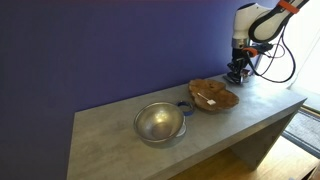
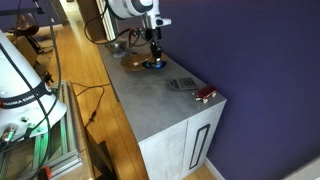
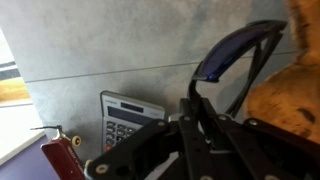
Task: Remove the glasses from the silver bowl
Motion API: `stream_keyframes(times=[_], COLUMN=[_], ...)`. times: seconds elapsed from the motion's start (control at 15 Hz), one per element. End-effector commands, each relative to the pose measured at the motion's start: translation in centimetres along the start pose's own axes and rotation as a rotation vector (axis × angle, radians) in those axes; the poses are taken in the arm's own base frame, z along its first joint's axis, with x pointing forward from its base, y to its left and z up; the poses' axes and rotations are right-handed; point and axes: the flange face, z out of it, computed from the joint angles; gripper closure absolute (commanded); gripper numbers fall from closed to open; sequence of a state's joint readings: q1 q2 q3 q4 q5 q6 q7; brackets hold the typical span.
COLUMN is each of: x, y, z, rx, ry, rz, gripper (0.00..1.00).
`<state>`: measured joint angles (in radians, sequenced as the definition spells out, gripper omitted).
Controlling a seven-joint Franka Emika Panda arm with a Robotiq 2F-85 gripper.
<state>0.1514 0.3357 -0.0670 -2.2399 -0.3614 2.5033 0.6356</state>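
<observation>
My gripper is going to let go of the glasses on the bare end of the grey table (image 1: pixel 268 81), past the calculator and red object. The glasses are now beside the wooden dish.
The silver bowl (image 1: pixel 158 123) stands near the middle of the grey table and looks empty. My gripper (image 1: pixel 237 72) is far from it, low over the table's end past the brown wooden dish (image 1: pixel 213 95). In the wrist view my gripper (image 3: pixel 195 105) is shut on the glasses (image 3: pixel 235 50). Their dark bluish frame sticks out from between the fingers, over the table top. In an exterior view the glasses (image 2: pixel 155 66) show as a dark blue shape right under my gripper (image 2: pixel 153 55), beside the wooden dish (image 2: pixel 133 62).
A grey calculator (image 3: pixel 125 118) and a small red object (image 3: pixel 62 160) lie further along the table, also seen in an exterior view (image 2: pixel 181 84). A small blue thing (image 1: pixel 186 106) lies by the bowl's rim. A purple wall runs behind the table.
</observation>
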Motion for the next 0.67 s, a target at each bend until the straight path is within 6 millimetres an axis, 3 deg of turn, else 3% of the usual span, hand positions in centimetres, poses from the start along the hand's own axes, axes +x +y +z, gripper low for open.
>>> stream_keyframes(times=[0.0,0.2,0.33,0.4,0.47,0.6], x=[1.9,3.0,3.6,3.7,3.8,3.8], y=[7.0,12.4,14.7,13.6,14.4,14.3], z=[2.1,3.3,3.6,3.6,3.8,3.7], rx=[0.013,0.007,-0.007,0.003,0.0,0.0], ry=[0.045,0.06,0.059,0.043,0.041,0.042], rz=[-0.124,-0.211,-0.238,-0.197,-0.195,-0.197], gripper=[0.97,0.97,0.97,0.97,0.87,0.87])
